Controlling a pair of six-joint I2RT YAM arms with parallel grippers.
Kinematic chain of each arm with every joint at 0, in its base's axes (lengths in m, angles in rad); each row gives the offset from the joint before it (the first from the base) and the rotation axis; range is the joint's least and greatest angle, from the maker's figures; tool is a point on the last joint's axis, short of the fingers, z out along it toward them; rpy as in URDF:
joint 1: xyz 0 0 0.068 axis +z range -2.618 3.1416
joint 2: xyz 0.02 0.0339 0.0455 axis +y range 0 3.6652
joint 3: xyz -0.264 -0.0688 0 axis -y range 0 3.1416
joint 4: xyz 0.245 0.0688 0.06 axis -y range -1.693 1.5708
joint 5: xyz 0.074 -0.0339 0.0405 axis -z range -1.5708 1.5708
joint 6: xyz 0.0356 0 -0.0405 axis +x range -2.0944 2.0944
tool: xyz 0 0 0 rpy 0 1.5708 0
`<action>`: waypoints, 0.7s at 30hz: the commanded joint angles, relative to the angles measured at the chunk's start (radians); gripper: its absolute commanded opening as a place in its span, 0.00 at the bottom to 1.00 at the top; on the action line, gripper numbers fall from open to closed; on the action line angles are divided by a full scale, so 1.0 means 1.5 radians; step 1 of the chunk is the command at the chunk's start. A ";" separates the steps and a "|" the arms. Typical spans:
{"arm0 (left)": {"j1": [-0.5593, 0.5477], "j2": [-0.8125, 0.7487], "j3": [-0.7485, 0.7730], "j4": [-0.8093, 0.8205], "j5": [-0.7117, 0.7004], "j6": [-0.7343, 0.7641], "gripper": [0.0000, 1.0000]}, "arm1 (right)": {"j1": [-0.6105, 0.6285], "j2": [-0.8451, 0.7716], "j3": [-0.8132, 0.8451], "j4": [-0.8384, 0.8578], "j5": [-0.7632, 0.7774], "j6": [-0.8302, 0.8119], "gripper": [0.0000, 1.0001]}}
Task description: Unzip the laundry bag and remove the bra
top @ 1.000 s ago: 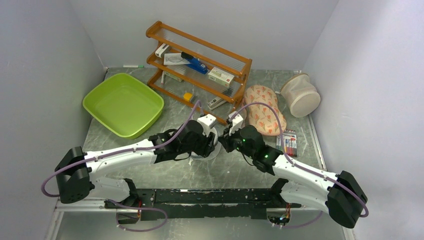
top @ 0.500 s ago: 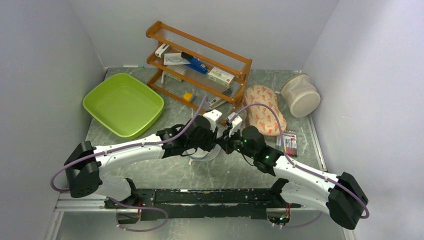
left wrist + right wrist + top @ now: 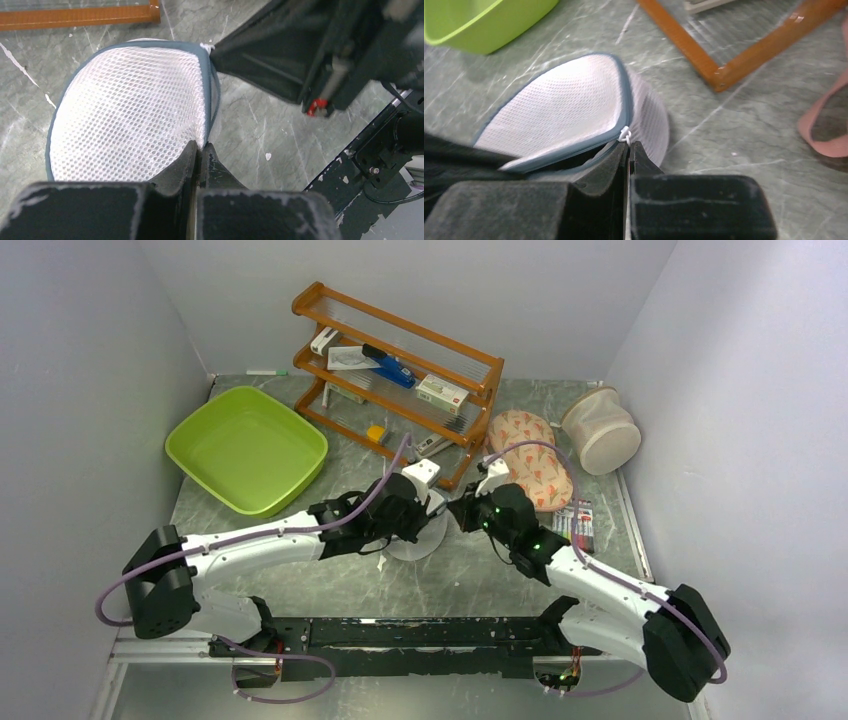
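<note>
The robot's left gripper pinches the zip rim's grey-blue bands together, so it should open and take the white mesh [image 3: 184,117] while the right gripper keeps the zip pull.
The laundry bag [image 3: 418,538] is a small white mesh drum with a grey-blue zip rim, lying on the table between both grippers. My left gripper [image 3: 200,146] is shut, pinching the mesh at the near edge of the laundry bag [image 3: 130,110]. My right gripper [image 3: 629,144] is shut on the white zip pull [image 3: 625,133] at the lid's rim. In the right wrist view a dark slit gapes under the lid [image 3: 564,105] beside the pull. The bra is in view. From above, the left gripper [image 3: 428,512] and right gripper [image 3: 461,512] almost meet over the bag.
A lime green tub [image 3: 247,448] sits at the back left and a wooden rack [image 3: 400,370] with small boxes behind the bag. The orange-patterned bra [image 3: 530,470], a beige mesh cylinder [image 3: 600,430] and a pack of markers [image 3: 575,525] lie to the right.
My left gripper has moved right onto the bag and shut on its mesh. The right gripper has stayed shut and shifted slightly right and back.
</note>
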 commanded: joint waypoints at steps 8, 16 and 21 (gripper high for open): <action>-0.003 -0.057 -0.044 -0.051 -0.042 -0.014 0.07 | -0.113 0.023 0.001 0.038 -0.159 -0.008 0.00; -0.003 -0.072 -0.014 -0.042 0.010 -0.005 0.41 | -0.077 -0.013 -0.024 0.078 -0.293 -0.030 0.00; -0.002 -0.066 0.005 -0.021 0.022 0.000 0.63 | -0.064 -0.020 -0.020 0.072 -0.288 -0.027 0.00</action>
